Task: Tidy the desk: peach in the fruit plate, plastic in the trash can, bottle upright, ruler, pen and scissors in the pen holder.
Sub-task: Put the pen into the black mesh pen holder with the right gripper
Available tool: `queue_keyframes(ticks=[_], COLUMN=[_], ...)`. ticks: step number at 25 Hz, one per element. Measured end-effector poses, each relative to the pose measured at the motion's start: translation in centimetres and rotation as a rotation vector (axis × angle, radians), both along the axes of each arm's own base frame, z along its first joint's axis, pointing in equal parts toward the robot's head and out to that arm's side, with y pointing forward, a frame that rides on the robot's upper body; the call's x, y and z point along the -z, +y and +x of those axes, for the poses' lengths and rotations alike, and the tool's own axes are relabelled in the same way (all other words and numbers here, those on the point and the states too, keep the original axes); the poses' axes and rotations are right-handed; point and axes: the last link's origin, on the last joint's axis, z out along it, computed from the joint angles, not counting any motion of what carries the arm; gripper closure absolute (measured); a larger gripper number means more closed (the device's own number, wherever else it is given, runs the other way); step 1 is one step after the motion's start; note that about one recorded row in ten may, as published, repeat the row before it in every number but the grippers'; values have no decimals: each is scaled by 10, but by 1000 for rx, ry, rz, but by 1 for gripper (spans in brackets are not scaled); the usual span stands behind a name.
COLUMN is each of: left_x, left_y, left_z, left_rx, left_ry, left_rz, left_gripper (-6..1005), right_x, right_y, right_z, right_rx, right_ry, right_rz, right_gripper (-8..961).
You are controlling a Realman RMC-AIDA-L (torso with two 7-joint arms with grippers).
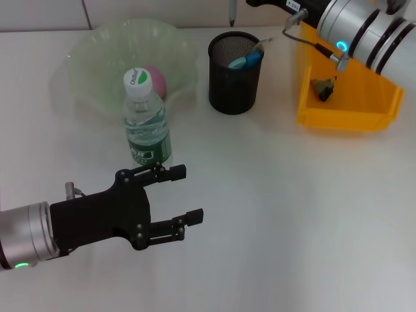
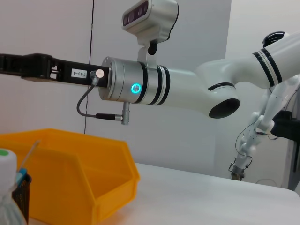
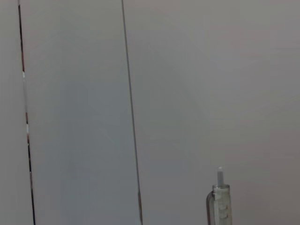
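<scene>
I should release the grey pen from my right gripper inside the black mesh pen holder [image 1: 224, 53], next to the blue-handled scissors.
The clear bottle [image 1: 147, 123] stands upright in front of the pale green fruit plate [image 1: 97, 55], where the pink peach [image 1: 158, 79] lies. Blue-handled scissors [image 1: 246, 60] and a thin clear strip, perhaps the ruler [image 1: 267, 41], stick out of the black mesh pen holder [image 1: 234, 81]. Crumpled plastic [image 1: 323, 89] lies in the orange trash can [image 1: 338, 117]. My right gripper [image 1: 250, 2] is at the top edge, holding the grey pen [image 1: 231, 12] hanging above and behind the holder. The pen's clip end [image 3: 219, 204] shows in the right wrist view. My left gripper [image 1: 185, 194] hovers open, near the bottle.
The right arm [image 2: 140, 86] reaches over the orange bin [image 2: 70, 164] toward the back wall. The bottle cap [image 2: 4, 159] and holder rim [image 2: 21, 187] show at the edge of the left wrist view. Bare white desk spreads across the front and right.
</scene>
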Motion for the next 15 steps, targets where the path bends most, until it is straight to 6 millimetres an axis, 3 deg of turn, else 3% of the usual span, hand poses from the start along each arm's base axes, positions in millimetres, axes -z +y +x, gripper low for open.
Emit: queue_keyframes(ticks=[15], left_x=[0], left_y=[-1], left_z=[-1], left_rx=[4], left_ry=[4], left_rz=[-3], left_gripper=[217], right_x=[12], right_y=[-1], right_z=[7], right_rx=[28], right_ry=[-48], right_rz=[-18], right_gripper=[823])
